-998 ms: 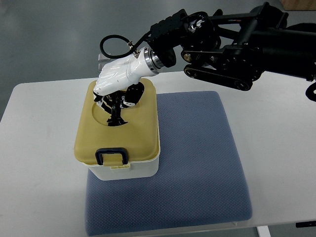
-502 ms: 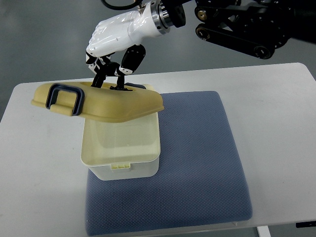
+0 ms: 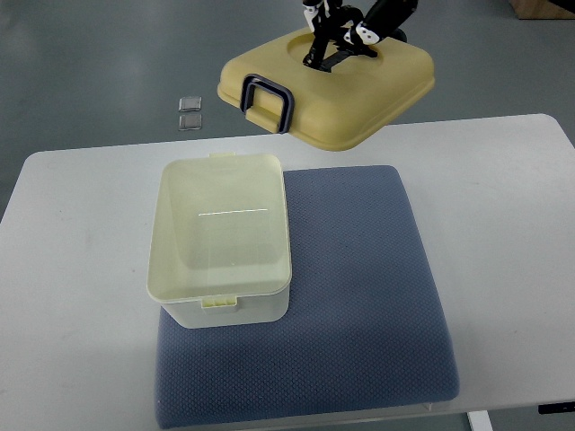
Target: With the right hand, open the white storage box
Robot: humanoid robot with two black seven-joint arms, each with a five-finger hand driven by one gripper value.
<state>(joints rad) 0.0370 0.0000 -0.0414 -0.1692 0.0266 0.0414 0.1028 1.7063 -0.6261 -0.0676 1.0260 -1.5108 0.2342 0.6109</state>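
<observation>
My right gripper will release the yellow lid, now hanging above the table's far edge, on the bare blue mat point(image 3: 375, 232) next to the open white storage box.
The white storage box point(image 3: 220, 301) stands open on the left part of a blue mat point(image 3: 359, 296), and its inside looks empty. Its yellow lid point(image 3: 359, 90) hangs tilted in the air above the table's far edge, right of the box, with its dark blue latch point(image 3: 268, 101) facing the box. My right hand point(image 3: 346, 31) shows only as dark fingers at the top edge. They are shut on the handle in the lid's top recess. The rest of the hand and the arm are out of frame. The left arm is not in view.
The mat lies on a white table point(image 3: 503, 233) with bare surface to the left and right. Two small square plates point(image 3: 190, 113) lie on the grey floor beyond the table's far edge.
The right hand has lifted the lid off the box and carried it up and to the right. The box, closed a second ago, now stands open. The arm has left the frame.
</observation>
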